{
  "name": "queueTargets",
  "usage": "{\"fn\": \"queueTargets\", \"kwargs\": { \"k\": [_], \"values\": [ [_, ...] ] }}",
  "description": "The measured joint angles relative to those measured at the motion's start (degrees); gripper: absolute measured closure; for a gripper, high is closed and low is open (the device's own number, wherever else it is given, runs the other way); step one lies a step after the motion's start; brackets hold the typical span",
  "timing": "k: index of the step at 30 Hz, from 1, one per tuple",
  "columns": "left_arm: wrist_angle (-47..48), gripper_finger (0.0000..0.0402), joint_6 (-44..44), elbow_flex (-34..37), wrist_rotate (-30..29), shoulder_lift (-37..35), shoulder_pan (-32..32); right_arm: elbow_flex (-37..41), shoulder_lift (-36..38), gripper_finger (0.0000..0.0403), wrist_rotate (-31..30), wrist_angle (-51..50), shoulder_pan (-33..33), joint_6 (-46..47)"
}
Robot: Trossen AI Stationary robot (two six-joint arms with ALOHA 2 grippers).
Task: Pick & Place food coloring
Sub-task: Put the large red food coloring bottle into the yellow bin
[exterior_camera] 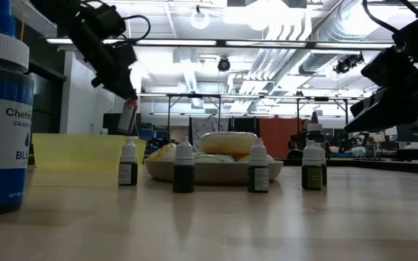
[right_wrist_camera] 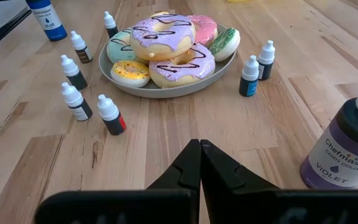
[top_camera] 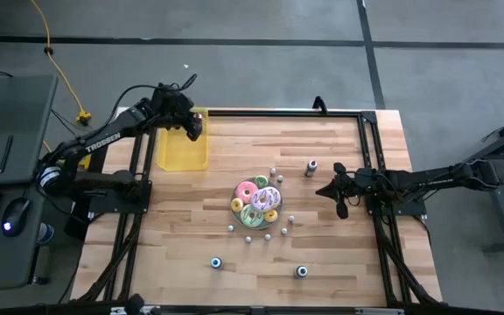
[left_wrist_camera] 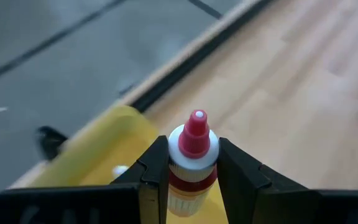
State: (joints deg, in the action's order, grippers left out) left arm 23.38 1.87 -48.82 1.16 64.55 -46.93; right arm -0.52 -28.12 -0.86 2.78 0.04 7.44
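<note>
I should let go of the food coloring bottle with my left gripper in the yellow bin's far corner point(top_camera: 198, 122) point(left_wrist_camera: 142, 144), on the side toward the doughnuts.
My left gripper point(top_camera: 192, 128) is over the yellow bin point(top_camera: 182, 147) at the table's far left, shut on a large food coloring bottle point(left_wrist_camera: 193, 163) with a red tip. Several small food coloring bottles point(right_wrist_camera: 111, 116) stand on the wood around the plate of doughnuts point(right_wrist_camera: 166, 91). My right gripper point(right_wrist_camera: 200, 150) waits shut near the table's right edge point(top_camera: 338, 194), touching nothing. My left gripper pinches the large bottle between its two fingers point(left_wrist_camera: 156, 169), on the white shoulder and red band point(left_wrist_camera: 193, 177) just under the red cap. The fingers slant down from above. The bottle point(exterior_camera: 128, 116) is lifted clear above the yellow bin, almost upright.
Larger bottles stand on the wood: a violet one point(right_wrist_camera: 345, 152) by my right gripper, and a blue one point(right_wrist_camera: 46, 17) and another toward the near edge point(top_camera: 216, 262) point(top_camera: 302, 271). A black frame point(top_camera: 370, 131) runs along the table's sides.
</note>
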Motion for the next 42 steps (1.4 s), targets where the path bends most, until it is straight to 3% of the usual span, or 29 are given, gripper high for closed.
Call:
{"fn": "queueTargets", "kwargs": {
  "k": [5, 16, 31, 42],
  "values": [
    [-6.8, 0.0313, -2.2, 2.2, -4.5, 0.9, -1.2, 0.0, 0.0, 0.0402, 0.0, 0.0, 0.0, 0.0],
    [-13.8, 0.0313, -2.2, 2.5, -6.3, 6.9, -1.8, 0.0, 0.0, 0.0402, 0.0, 0.0, 0.0, 0.0],
    [-17.8, 0.0313, -12.8, 2.5, -8.7, 12.4, -3.1, 0.0, 0.0, 0.0402, 0.0, 0.0, 0.0, 0.0],
    [-22.5, 0.0296, -15.3, 2.5, -11.0, 16.7, -3.7, 0.0, 0.0, 0.0402, 0.0, 0.0, 0.0, 0.0]
  ]
}}
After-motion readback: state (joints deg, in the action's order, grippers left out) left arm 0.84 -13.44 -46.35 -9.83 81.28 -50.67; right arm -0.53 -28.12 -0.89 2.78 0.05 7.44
